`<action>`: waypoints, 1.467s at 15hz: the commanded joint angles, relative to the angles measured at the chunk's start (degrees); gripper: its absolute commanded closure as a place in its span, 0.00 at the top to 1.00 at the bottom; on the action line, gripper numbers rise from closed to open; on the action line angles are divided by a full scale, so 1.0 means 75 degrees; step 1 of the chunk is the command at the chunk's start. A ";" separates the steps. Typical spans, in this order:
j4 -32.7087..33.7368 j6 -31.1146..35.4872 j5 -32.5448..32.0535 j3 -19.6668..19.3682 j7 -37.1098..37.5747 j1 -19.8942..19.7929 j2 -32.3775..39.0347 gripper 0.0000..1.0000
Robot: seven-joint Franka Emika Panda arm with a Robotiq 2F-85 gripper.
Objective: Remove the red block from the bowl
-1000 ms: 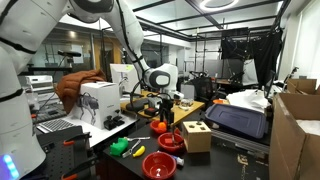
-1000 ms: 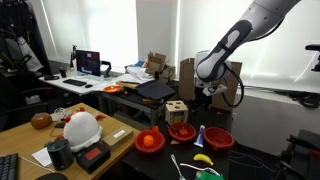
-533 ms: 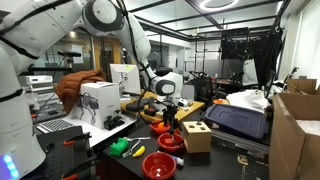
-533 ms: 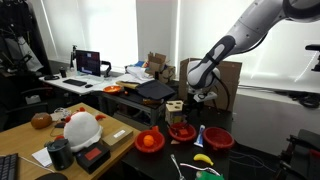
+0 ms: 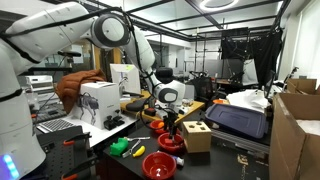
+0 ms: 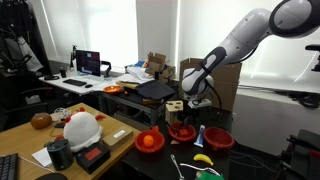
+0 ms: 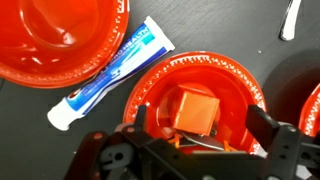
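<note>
Next, I close my gripper on opposite sides of the red block, inside the dark red bowl (image 5: 172, 140) (image 7: 196, 112) next to the wooden box.
The dark red bowl (image 7: 243, 76) fills the middle of the wrist view, with the red block (image 7: 193, 108) lying in it on top of a metal utensil. My gripper (image 7: 200, 122) is open, one finger at each side of the block, just above the bowl. In both exterior views the gripper (image 5: 172, 120) (image 6: 187, 113) hangs straight over the bowl (image 5: 172, 142) (image 6: 183, 131). The block can be seen in the bowl in both exterior views.
A toothpaste tube (image 7: 104, 74) lies beside the bowl, and a brighter red bowl (image 7: 55, 40) is beyond it. A light wooden box with holes (image 5: 197, 135) (image 6: 176, 107) stands next to the bowl. An orange bowl (image 6: 149, 141) and a banana (image 6: 203, 159) lie nearby.
The arm has swung in and come down, bringing the gripper from above the table to just over the dark red bowl.
</note>
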 commanded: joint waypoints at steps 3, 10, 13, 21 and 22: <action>0.0697 -0.0158 0.0102 -0.0070 0.0726 0.0374 0.0558 1.00; 0.0880 0.0212 -0.0071 -0.0577 0.1674 0.0883 0.0895 1.00; 0.0883 0.0299 -0.0100 -0.0766 0.1954 0.1043 0.0961 1.00; 0.1020 0.0233 -0.0015 -0.0858 0.2317 0.1065 0.1230 1.00; 0.1034 0.0239 -0.0010 -0.0852 0.2311 0.1063 0.1248 1.00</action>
